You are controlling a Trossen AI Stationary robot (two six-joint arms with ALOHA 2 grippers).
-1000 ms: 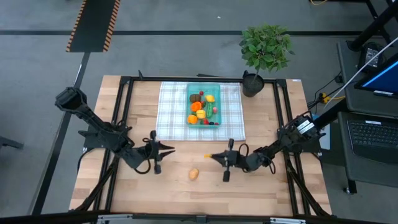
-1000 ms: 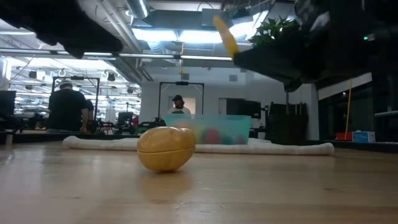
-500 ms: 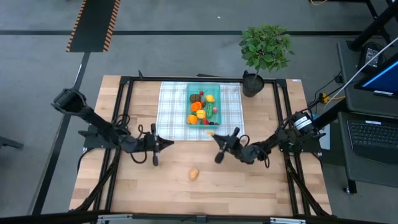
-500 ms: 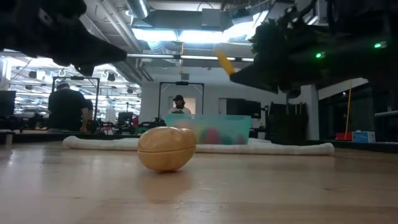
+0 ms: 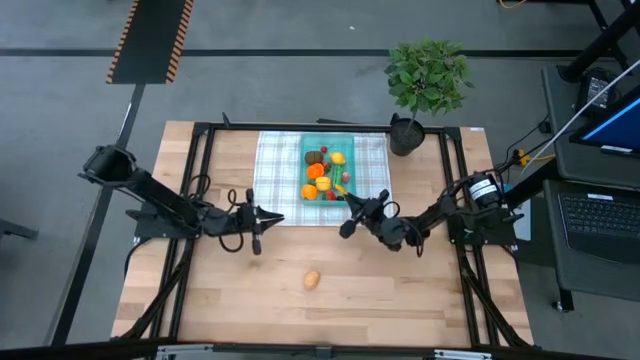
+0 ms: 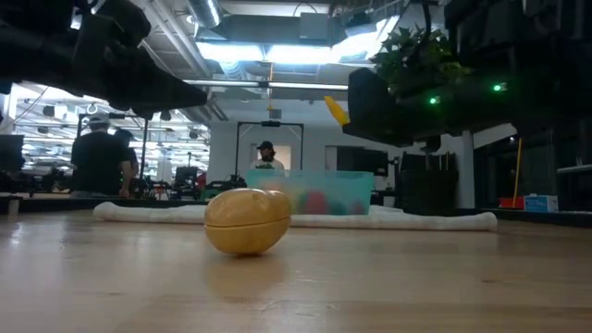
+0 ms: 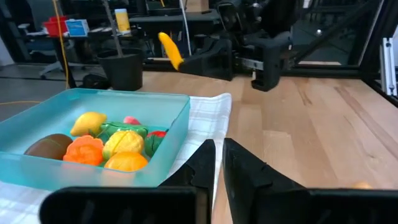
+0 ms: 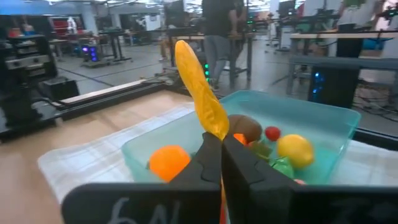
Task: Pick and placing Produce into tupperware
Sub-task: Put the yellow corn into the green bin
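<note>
My right gripper is holding the yellow corn. It will let go of it between the red produce and the teal tupperware's near side (image 5: 332,201).
The teal tupperware (image 5: 327,168) stands on a checked cloth (image 5: 275,175) with several pieces of produce inside, among them a lemon (image 8: 295,149), an orange (image 8: 168,162) and a brown kiwi (image 7: 48,147). A tan potato (image 5: 312,280) lies on the bare wood near the table's front, also in the low view (image 6: 247,220). My right gripper (image 5: 347,200) hovers at the tupperware's near edge, shut on a small yellow corn (image 8: 199,90). My left gripper (image 5: 276,218) is slightly open and holds nothing, level above the cloth's near left corner. My right gripper pinches the corn's lower end (image 8: 216,132) between its two fingers. The fingers come level from the table's near right, pointing at the tupperware. The corn sticks out past the fingertips and slants upward (image 6: 336,109), lifted clear of the cloth.
A potted leafy plant (image 5: 425,80) stands at the far right corner by the cloth. Black frame rails (image 5: 195,170) run along the table's sides. People stand in the room beyond the table.
My right gripper has swung from the middle of the table toward the far edge and turned to face the tupperware, carrying the corn along. My left gripper has gone toward the far edge, up to the cloth's near left corner. The potato has kept still.
</note>
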